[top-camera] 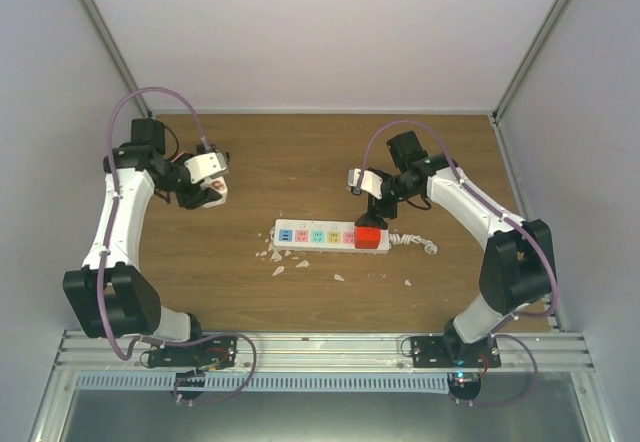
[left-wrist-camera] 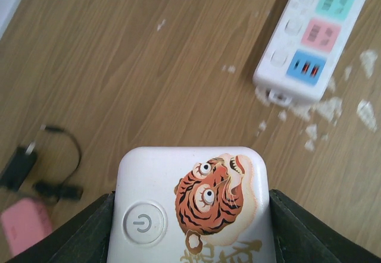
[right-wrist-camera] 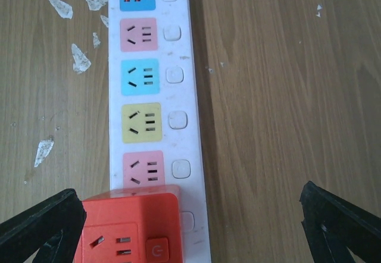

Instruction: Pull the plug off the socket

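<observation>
I will let go of the white tiger-printed adapter with my left gripper on the bare wood (top-camera: 175, 232) near the side, facing the blue end of the socket strip.
The socket, a long white power strip (top-camera: 320, 235) with pastel squares, lies mid-table. A red plug (top-camera: 370, 238) sits in its right end. In the right wrist view the red plug (right-wrist-camera: 128, 227) covers the strip's (right-wrist-camera: 178, 55) nearest outlet. My right gripper (right-wrist-camera: 190, 224) is open wide, low over that end, with its left finger (right-wrist-camera: 41, 227) beside the plug and not touching it. My left gripper (top-camera: 212, 187) is off to the left of the strip. It (left-wrist-camera: 193, 233) is shut on a white tiger-printed adapter (left-wrist-camera: 190, 209) held above the table.
White flakes (top-camera: 275, 257) lie scattered around the strip's left end and front. The strip's coiled cord (top-camera: 415, 242) trails right. In the left wrist view a small black cable (left-wrist-camera: 41, 168) and a pink object (left-wrist-camera: 24, 224) lie on the wood. Enclosure walls surround the table.
</observation>
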